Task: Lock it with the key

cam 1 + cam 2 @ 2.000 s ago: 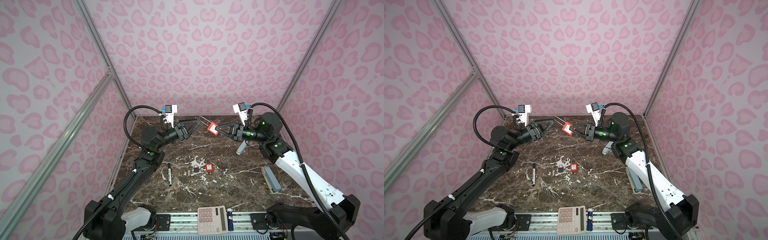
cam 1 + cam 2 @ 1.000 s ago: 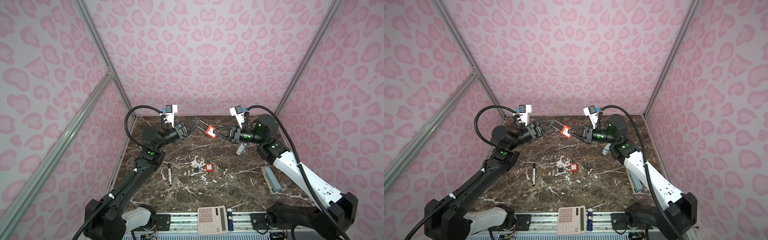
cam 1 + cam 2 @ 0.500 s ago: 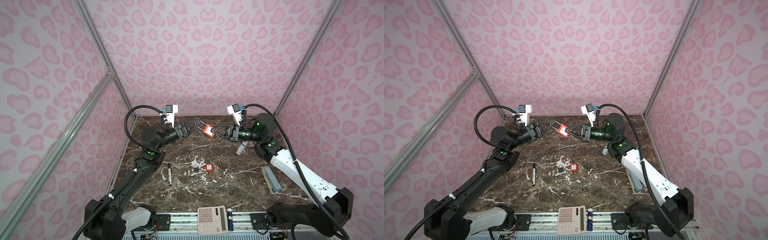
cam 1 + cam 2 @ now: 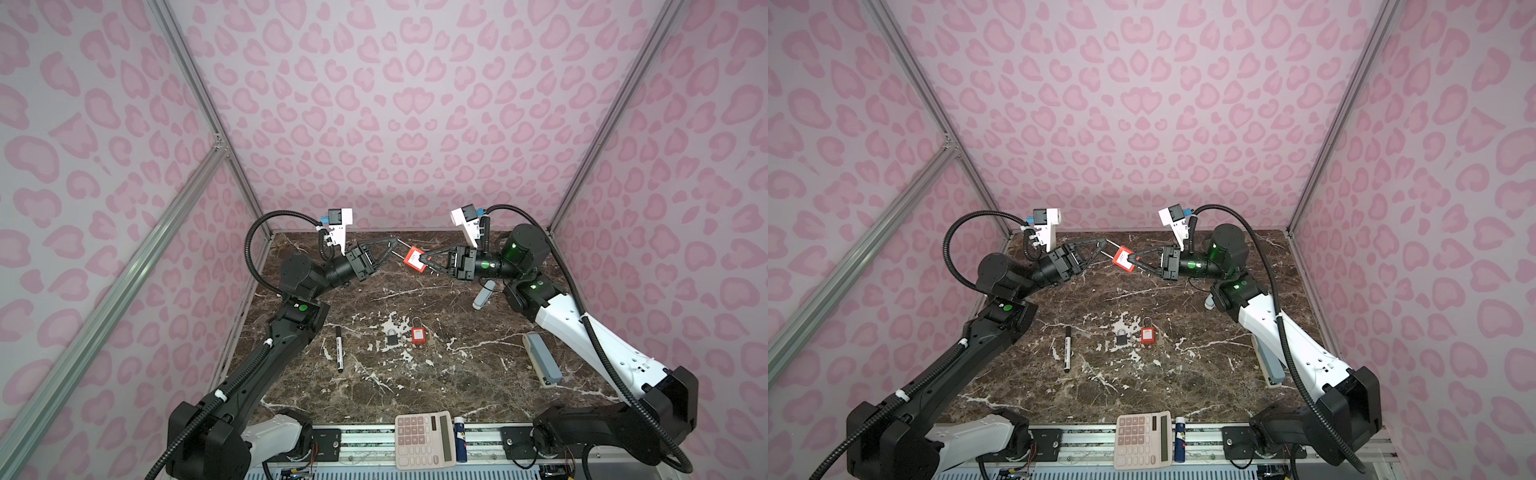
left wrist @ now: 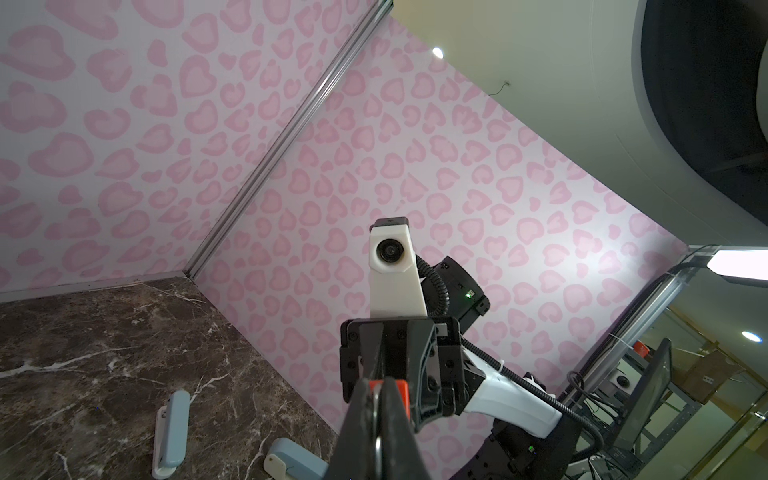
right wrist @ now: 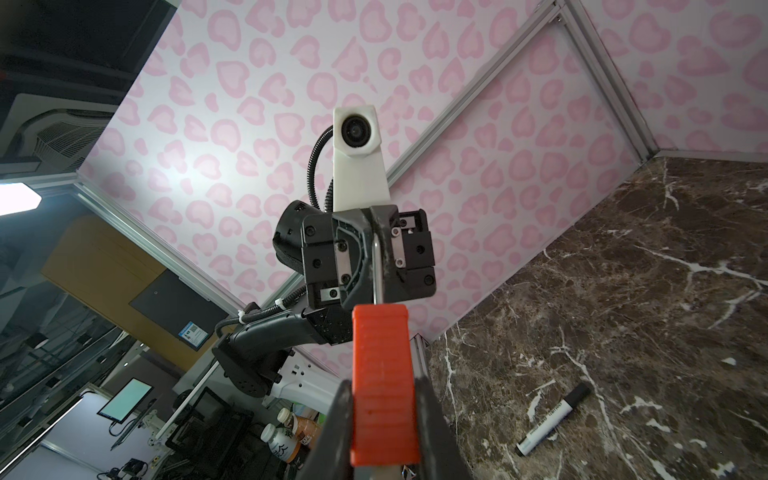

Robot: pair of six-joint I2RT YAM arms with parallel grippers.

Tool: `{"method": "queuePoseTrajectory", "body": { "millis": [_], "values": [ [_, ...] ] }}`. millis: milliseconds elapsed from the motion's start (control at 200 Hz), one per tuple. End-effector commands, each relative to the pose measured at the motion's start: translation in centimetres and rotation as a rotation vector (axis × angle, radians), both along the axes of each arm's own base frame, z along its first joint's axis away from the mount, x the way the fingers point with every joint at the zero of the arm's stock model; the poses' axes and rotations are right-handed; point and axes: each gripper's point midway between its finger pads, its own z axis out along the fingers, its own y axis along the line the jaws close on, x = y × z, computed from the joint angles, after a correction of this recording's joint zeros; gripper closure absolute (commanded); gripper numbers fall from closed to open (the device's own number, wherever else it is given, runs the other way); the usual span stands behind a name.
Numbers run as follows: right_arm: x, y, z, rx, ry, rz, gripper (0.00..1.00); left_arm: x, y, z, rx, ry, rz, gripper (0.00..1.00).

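Note:
The robot's left gripper holds only the padlock's thin shackle, so it should open and take the red body (image 4: 413,257) before the right gripper leaves the padlock for the key.
A red padlock (image 4: 413,259) (image 4: 1122,258) hangs in the air over the far middle of the marble table (image 4: 415,386), held between both arms. My right gripper (image 4: 422,260) (image 4: 1131,260) (image 6: 382,388) is shut on its ribbed red body (image 6: 382,365). My left gripper (image 4: 397,246) (image 4: 1104,246) (image 5: 377,388) is shut on the padlock's thin metal shackle (image 5: 377,419) (image 6: 375,266), with the red body (image 5: 402,395) just beyond its fingertips. I cannot make out a key in any view.
On the table lie a black marker (image 4: 339,348), a small grey padlock (image 4: 392,337), a small red padlock (image 4: 417,333), a grey-blue stapler (image 4: 542,360) and a grey object (image 4: 484,294). A calculator (image 4: 424,439) sits on the front rail.
My right arm has carried the red padlock leftward to the left gripper. The left gripper has closed on the shackle.

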Motion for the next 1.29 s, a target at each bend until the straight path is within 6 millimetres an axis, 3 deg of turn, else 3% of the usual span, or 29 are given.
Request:
{"method": "queuePoseTrajectory", "body": {
  "millis": [0,340,390,555,840,1165,1290],
  "values": [
    [0.1,0.2,1.0,0.034,-0.026,-0.003,0.91,-0.8,-0.2,0.2,0.007,-0.039,-0.025,0.96],
    [0.6,-0.2,0.4,0.008,-0.022,-0.041,0.91,-0.9,0.0,0.0,0.005,-0.039,-0.014,0.65],
    [0.7,-0.2,0.3,0.01,-0.02,-0.047,0.91,-0.9,-0.2,0.0,0.004,-0.039,-0.019,0.56],
    [0.9,-0.3,0.8,0.036,-0.018,-0.057,0.91,-1.0,-0.8,-0.4,0.01,-0.028,-0.04,0.46],
    [1.2,-0.2,1.0,0.05,-0.019,-0.078,0.91,-0.9,-2.0,-0.7,0.01,-0.021,-0.064,0.46],
    [1.4,-0.2,0.2,0.043,-0.008,-0.093,0.91,-0.9,-2.4,-0.6,0.01,-0.02,-0.074,0.61],
    [1.5,-0.1,0.1,0.045,-0.008,-0.098,0.91,-0.9,-2.5,-0.7,0.011,-0.022,-0.079,0.61]
  ]
}}
